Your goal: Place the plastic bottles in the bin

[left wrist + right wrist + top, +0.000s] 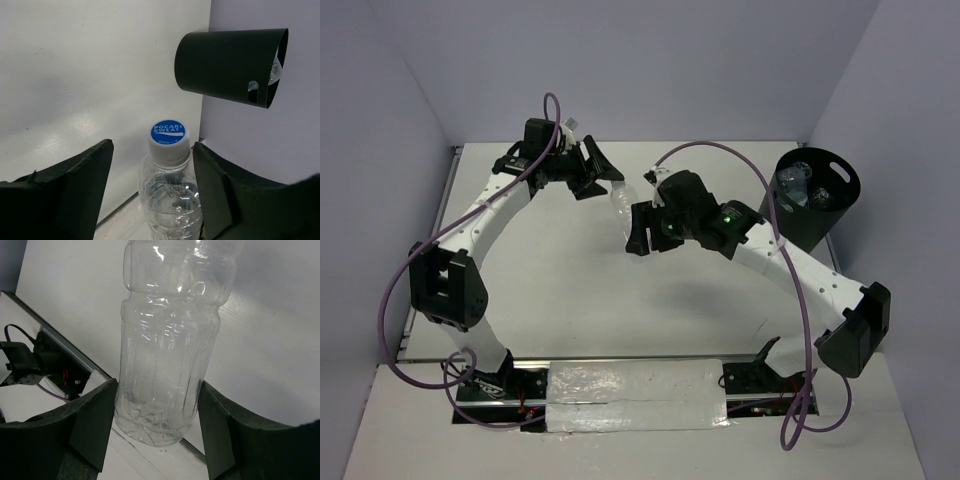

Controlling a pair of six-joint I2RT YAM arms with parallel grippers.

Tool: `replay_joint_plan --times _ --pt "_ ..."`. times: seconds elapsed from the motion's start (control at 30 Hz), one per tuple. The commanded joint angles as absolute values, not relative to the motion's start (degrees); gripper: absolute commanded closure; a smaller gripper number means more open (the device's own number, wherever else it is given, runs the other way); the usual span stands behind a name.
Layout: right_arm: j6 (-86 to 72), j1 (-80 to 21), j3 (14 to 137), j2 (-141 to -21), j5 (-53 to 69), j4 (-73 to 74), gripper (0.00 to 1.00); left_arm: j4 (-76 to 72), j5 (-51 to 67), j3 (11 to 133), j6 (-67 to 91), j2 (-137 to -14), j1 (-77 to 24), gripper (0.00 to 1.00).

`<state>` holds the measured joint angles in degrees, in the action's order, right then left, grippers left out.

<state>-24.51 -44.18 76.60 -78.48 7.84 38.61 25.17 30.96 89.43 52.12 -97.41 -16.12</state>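
My left gripper needs to take the bottle's cap (pixel 169 142) before my right gripper takes the bottle's base end-on, because my right gripper is holding that base crosswise now.
A clear crinkled plastic bottle (pixel 623 203) with a blue-and-white cap (pixel 168 132) hangs between the two grippers at the middle back of the table. My right gripper (pixel 633 228) is shut on its base; in the right wrist view both fingers press the bottle (pixel 165 365) at the gripper (pixel 157 384). My left gripper (pixel 608 185) is open around the cap end (pixel 152 146); a gap shows on one side, and the other finger is against the cap. The black bin (pixel 817 178) stands at the back right with clear bottles (pixel 798 185) inside.
The bin (pixel 225 65) also shows in the left wrist view, against the right wall. Purple cables loop over both arms. A taped white strip (pixel 635 395) lies at the near edge between the arm bases. Walls close the table at the left, the back and the right.
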Motion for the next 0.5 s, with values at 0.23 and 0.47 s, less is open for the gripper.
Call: replay_joint_plan --times 0.23,0.47 --pt "-23.8 -45.2 80.7 -80.3 6.2 39.1 0.51 21.0 34.8 90.4 51.3 -98.6 -17.7 0.39" --pt "-24.7 -45.2 81.3 -80.8 3.4 40.1 0.48 22.6 34.5 90.2 50.3 -99.2 -17.8 0.89"
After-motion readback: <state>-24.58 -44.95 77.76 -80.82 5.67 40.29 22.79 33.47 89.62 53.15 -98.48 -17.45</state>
